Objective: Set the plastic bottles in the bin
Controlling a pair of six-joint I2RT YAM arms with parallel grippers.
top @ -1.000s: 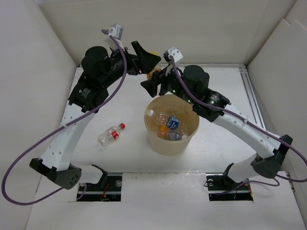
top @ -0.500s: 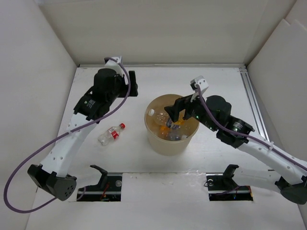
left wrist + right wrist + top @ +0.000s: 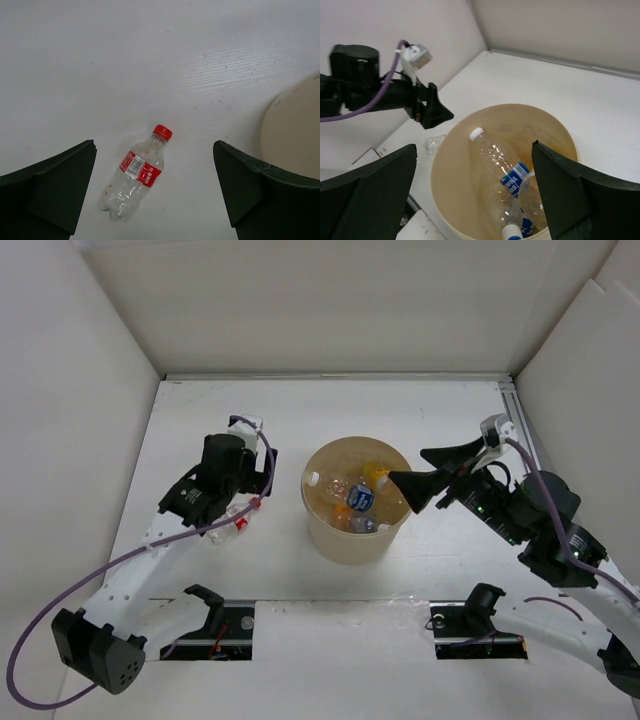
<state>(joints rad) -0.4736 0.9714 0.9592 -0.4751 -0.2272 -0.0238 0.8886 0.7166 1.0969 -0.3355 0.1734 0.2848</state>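
Note:
The bottle with the red label is lying on the table next to the beige bin. Next, I close my left gripper on the red cap (image 3: 254,502) (image 3: 162,132) of that bottle.
The beige bin (image 3: 350,540) stands mid-table and holds several plastic bottles: a clear one with a white cap (image 3: 492,165), a blue-labelled one (image 3: 360,497) and an orange-labelled one (image 3: 376,476). One red-capped, red-labelled bottle (image 3: 136,176) lies on the table left of the bin, cap toward the far side. My left gripper (image 3: 155,192) hovers over it, open, a finger on each side, not touching. My right gripper (image 3: 428,472) is open and empty at the bin's right rim, looking into the bin (image 3: 445,170).
White walls enclose the table on the left, back and right. A metal rail (image 3: 524,445) runs along the right edge. The arm bases and two dark floor slots (image 3: 208,625) sit at the near edge.
My right gripper opened and drew back rightward from over the bin, where an orange-labelled bottle now lies. My left arm swung from the far side to above the red-labelled bottle.

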